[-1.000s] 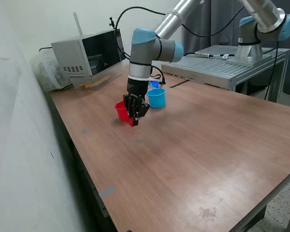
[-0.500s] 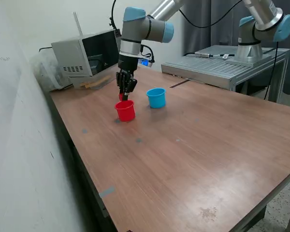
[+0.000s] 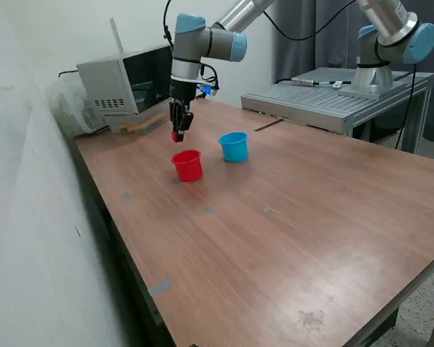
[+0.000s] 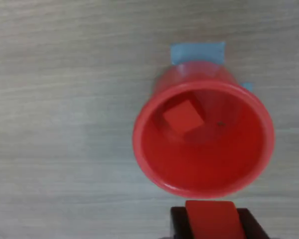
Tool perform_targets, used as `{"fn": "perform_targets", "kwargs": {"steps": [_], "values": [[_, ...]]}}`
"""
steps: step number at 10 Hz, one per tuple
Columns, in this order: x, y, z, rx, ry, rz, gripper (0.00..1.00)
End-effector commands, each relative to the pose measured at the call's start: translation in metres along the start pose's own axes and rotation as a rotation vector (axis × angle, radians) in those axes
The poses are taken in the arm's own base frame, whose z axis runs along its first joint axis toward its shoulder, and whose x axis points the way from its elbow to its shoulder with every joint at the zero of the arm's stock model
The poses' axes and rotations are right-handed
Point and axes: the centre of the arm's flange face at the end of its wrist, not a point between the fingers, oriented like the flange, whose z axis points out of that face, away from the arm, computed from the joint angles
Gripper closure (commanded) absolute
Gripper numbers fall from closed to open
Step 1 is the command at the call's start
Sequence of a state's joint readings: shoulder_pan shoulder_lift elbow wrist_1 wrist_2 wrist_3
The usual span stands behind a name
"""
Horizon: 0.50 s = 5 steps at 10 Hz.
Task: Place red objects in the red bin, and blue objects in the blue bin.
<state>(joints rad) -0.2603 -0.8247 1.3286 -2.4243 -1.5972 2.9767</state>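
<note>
My gripper needs to let go of the held red cube inside the red bin (image 3: 188,169) (image 4: 205,131), next to the second red cube. The held cube is now beside the red bin's rim.
The red bin (image 3: 188,165) stands on the wooden table, with the light blue bin (image 3: 233,146) to its right in the exterior view. My gripper (image 3: 177,134) hangs above and just behind the red bin, shut on a red cube (image 3: 177,136). In the wrist view that held cube (image 4: 211,219) sits between the fingers (image 4: 178,222), beside the red bin's rim (image 4: 139,149). A second red cube (image 4: 183,116) lies inside the red bin. No dark blue cubes show in either view.
A grey box-shaped device (image 3: 126,87) stands at the table's back on the exterior view's left. A second robot arm (image 3: 387,36) on a metal platform (image 3: 333,101) stands at the back right. Small blue tape marks (image 3: 160,287) dot the tabletop.
My gripper has lifted the red cube off the table in front of the red bin and moved up and back, now hanging above and behind the bin.
</note>
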Motion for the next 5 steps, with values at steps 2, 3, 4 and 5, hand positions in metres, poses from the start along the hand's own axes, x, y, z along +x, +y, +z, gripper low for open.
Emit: {"fn": "perform_targets", "kwargs": {"steps": [2,3,4,5], "values": [[0.0072,-0.0148,0.0083,0.034,0.009,-0.005,1.0],[0.006,-0.0148,0.0084,0.034,0.009,-0.004,1.0],[0.0075,-0.0163,0.0104,0.038,0.01,-0.006,1.0],[0.0064,-0.0166,0.01,0.039,0.01,-0.004,1.0]]}}
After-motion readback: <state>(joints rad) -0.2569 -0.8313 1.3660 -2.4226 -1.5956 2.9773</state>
